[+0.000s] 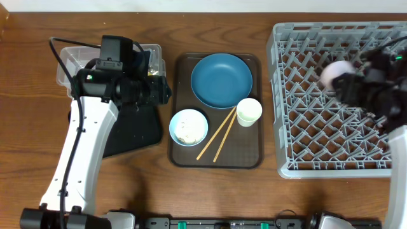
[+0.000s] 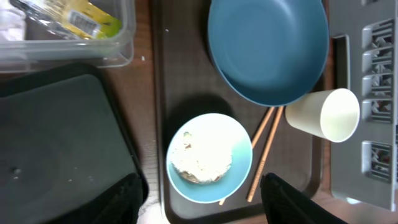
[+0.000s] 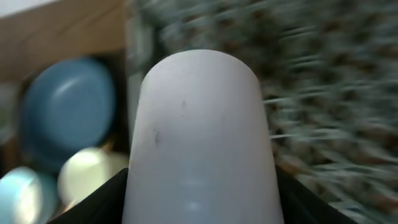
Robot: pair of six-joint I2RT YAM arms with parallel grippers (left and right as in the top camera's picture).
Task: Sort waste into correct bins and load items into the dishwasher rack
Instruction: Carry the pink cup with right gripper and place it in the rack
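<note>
My right gripper needs to let go of the pink cup near the grey rack's front corner (image 1: 399,133) farthest from the brown tray.
My left gripper (image 1: 166,90) (image 2: 205,205) is open and empty, held high, behind and to the left of the pale blue bowl (image 1: 188,126) (image 2: 208,155) that holds whitish rice scraps (image 2: 200,157). The bowl, dark blue plate (image 1: 221,80) (image 2: 267,50), white cup (image 1: 248,111) (image 2: 323,115) and two chopsticks (image 1: 217,135) (image 2: 264,149) lie on the brown tray. My right gripper (image 1: 346,83) (image 3: 202,199) is shut on the pink cup (image 1: 334,73) (image 3: 199,137), held above the grey rack (image 1: 337,146) (image 3: 323,93). The yellow-green wrapper (image 2: 87,18) lies in the clear tub (image 1: 149,54) (image 2: 68,53). I cannot make out the tissue.
The black tray (image 1: 137,130) (image 2: 62,143) lies just left of the brown serving tray (image 1: 245,159) (image 2: 165,93), below the clear tub. My left arm covers much of the tub and black tray from overhead. The rack fills the right side of the table.
</note>
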